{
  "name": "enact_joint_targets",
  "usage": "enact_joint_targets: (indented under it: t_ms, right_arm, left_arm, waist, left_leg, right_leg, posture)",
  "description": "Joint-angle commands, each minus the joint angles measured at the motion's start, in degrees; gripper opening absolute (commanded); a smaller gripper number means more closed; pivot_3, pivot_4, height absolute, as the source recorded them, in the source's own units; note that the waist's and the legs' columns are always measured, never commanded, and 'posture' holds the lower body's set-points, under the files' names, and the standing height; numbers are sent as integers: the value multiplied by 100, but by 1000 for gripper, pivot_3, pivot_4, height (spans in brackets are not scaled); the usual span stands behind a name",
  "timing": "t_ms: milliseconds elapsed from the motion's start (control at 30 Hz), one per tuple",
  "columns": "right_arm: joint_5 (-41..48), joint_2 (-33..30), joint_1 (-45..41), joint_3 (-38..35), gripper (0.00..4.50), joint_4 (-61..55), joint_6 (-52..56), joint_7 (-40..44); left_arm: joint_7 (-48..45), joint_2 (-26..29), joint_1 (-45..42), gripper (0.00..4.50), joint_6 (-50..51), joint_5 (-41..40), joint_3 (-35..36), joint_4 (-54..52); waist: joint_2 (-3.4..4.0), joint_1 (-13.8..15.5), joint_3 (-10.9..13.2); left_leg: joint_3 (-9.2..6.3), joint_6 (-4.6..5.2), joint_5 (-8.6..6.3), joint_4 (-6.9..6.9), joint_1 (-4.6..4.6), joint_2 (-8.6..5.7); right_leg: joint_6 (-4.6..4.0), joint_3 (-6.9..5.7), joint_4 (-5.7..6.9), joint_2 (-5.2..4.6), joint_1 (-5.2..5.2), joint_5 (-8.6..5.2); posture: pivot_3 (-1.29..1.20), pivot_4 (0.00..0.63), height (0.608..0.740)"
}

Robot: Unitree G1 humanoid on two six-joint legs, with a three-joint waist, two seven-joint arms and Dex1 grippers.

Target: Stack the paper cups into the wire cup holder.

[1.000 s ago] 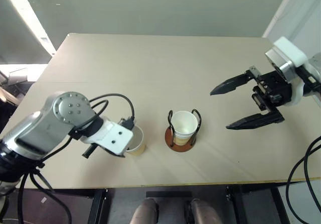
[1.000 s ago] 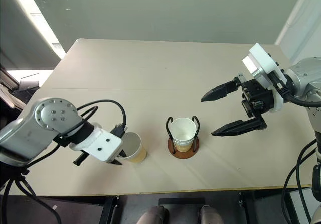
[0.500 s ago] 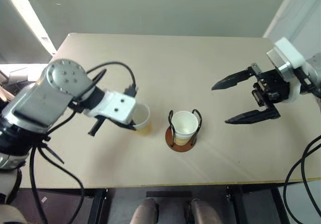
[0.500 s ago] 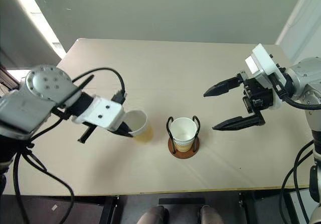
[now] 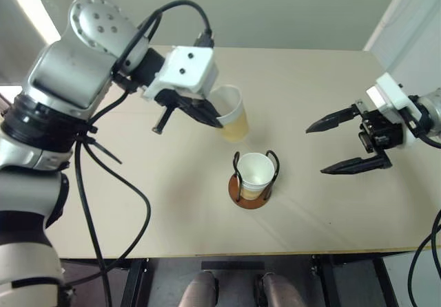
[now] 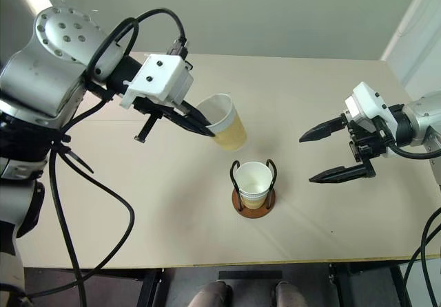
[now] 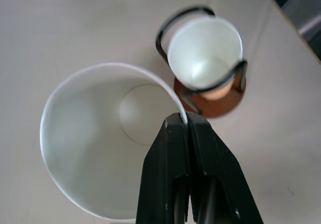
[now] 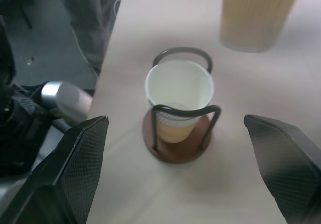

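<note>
My left gripper will drop its paper cup inside the other paper cup [image 5: 255,169] [image 7: 204,54] that stands between the black wire loops of the holder.
My left gripper [image 5: 215,119] is shut on the rim of a paper cup [image 5: 231,114], white inside with a tan lower wall, and holds it tilted in the air up and to the left of the wire cup holder [image 5: 251,191]. The pinched rim is plain in the left wrist view, where the black fingers [image 7: 180,148] clamp the cup [image 7: 100,153]. Another paper cup [image 5: 254,173] stands inside the holder's black wire loops on the reddish-brown base [image 8: 175,148]. My right gripper [image 5: 339,144] hangs open and empty to the right of the holder.
The beige table [image 5: 172,210] carries nothing else near the holder. Its front edge [image 5: 227,253] runs close below the holder, and its right edge [image 5: 413,183] lies just past my right gripper. A grey wall rises behind the table.
My left gripper has lifted the cup off the table and carried it up and to the right, toward the holder. My right gripper drifted slightly right, still open.
</note>
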Motion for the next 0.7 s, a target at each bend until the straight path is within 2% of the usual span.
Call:
enact_joint_targets:
  t_ms: [33, 333, 700]
  right_arm:
    - [264, -206, -18, -447, 4500, -294, 246, 5]
    - [678, -373, 12, -1098, 4500, -760, 965, -531]
    - [906, -503, 227, -1457, 4500, -1012, 1218, -777]
  left_arm:
    - [-180, -237, -431, 45, -140, -205, -72, 291]
    - [-180, -711, -728, 45, -267, -758, -769, 437]
    - [-180, -589, -741, 45, -313, -1240, -1501, 68]
  waist:
    - [0, 4, 0]
    - [0, 28, 0]
    - [0, 60, 0]
  left_leg:
    - [0, 0, 0, 0, 0, 0]
    - [2, 5, -2, 10, -4, 0]
    - [3, 6, -3, 33, -11, -1]
  right_leg:
    - [1, 0, 0, 0, 0, 0]
    - [6, 1, 0, 0, 0, 3]
    - [18, 2, -1, 1, 0, 10]
  posture:
    - [0, 150, 740]
    - [0, 150, 740]
    - [0, 150, 740]
